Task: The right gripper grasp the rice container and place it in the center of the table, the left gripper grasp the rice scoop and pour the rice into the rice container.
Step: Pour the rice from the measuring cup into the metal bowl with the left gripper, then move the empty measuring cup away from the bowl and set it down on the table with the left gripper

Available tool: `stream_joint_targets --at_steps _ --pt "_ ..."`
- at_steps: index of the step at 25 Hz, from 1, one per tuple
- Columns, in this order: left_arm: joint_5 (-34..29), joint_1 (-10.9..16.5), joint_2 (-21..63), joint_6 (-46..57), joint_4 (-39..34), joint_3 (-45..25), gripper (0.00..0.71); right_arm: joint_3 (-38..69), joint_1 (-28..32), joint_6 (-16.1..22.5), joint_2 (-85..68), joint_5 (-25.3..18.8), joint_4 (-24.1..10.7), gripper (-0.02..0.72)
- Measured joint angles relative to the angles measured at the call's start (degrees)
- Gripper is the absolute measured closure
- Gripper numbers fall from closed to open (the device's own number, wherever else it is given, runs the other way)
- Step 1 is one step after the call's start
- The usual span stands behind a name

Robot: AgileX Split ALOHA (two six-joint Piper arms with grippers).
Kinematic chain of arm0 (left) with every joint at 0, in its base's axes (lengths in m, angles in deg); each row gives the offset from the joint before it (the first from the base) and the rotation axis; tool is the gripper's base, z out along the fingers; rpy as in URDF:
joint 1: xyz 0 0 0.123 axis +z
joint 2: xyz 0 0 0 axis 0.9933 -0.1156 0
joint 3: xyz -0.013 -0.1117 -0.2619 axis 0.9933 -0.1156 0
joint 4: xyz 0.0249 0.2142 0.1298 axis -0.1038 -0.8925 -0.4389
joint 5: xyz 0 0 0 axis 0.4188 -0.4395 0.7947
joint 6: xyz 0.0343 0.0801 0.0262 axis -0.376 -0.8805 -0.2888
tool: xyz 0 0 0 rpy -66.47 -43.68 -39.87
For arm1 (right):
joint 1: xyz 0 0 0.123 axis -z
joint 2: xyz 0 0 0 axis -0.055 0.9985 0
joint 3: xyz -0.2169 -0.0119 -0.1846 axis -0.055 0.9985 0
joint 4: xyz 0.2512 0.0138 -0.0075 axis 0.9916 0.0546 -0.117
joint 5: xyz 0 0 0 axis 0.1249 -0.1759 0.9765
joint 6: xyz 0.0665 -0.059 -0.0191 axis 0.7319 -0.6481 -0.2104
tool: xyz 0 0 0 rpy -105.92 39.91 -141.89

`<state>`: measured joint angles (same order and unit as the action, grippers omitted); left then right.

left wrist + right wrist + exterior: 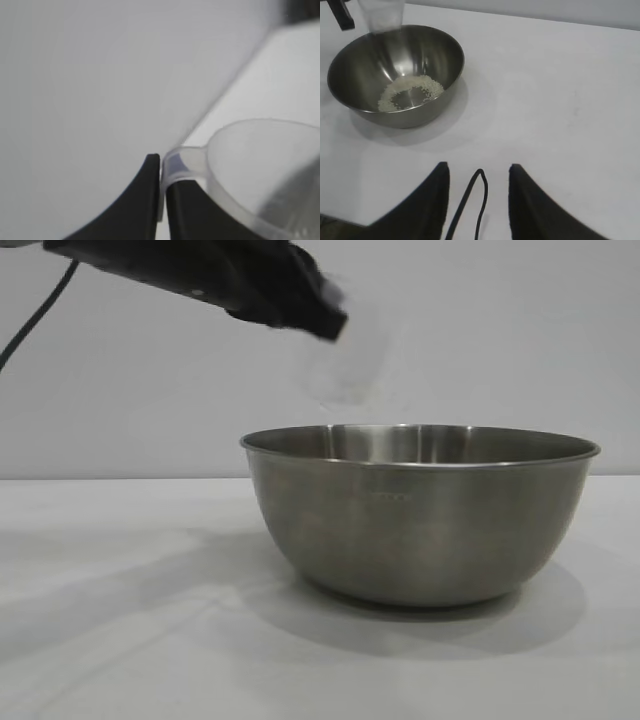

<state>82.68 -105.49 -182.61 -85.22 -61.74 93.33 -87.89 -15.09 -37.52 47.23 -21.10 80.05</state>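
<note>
My left gripper releases the rice scoop next on the bare table (60, 562) beneath the black cable, beside the rice container.
The steel rice container (420, 515) stands on the white table (120, 640). A ring of rice (410, 92) lies on its bottom. My left gripper (161, 167) is shut on the handle of the translucent rice scoop (260, 170), which hangs tilted above the container's rim (345, 365). The same scoop (381, 15) shows over the bowl's far edge in the right wrist view. My right gripper (476, 172) stands open away from the container (395, 75), over bare table, with nothing between its fingers.
A thin black cable loop (472, 200) lies on the table between the right gripper's fingers. A plain pale wall (480, 330) rises behind the table. The left arm's black cable (35, 320) hangs at the upper left.
</note>
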Motion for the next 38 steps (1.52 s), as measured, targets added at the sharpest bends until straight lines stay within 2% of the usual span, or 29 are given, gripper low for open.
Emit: stream_joint_targets --at_steps 5,13,28,29,30,31,33,37,38 --pt "0.02 4.80 0.11 0.51 2.42 -8.00 0.710 0.00 0.00 0.00 0.00 0.00 0.00 0.471" --pt "0.24 9.90 -0.51 0.51 4.71 -15.50 0.710 0.00 0.00 0.00 0.00 0.00 0.00 0.471" --pt "0.37 10.30 -9.57 3.56 3.38 -16.70 0.710 0.00 0.00 0.00 0.00 0.00 0.00 0.471" --pt "0.37 10.30 -9.57 3.70 2.76 -17.32 0.659 0.00 0.00 0.00 0.00 0.00 0.00 0.471" --pt "0.37 10.30 -9.57 3.72 2.49 -17.99 0.659 0.00 0.00 0.00 0.00 0.00 0.00 0.471" --pt "0.47 10.30 -9.57 3.85 2.38 -18.61 0.599 0.00 0.00 0.00 0.00 0.00 0.00 0.471" --pt "0.46 10.30 -9.57 4.58 2.38 -20.04 0.543 0.00 0.00 0.00 0.00 0.00 0.00 0.471" --pt "0.59 10.30 -9.57 7.26 3.83 -22.51 0.541 0.00 0.00 0.00 0.00 0.00 0.00 0.471" --pt "0.75 10.30 -9.57 7.70 5.24 -22.92 0.515 0.00 0.00 0.00 0.00 0.00 0.00 0.471"
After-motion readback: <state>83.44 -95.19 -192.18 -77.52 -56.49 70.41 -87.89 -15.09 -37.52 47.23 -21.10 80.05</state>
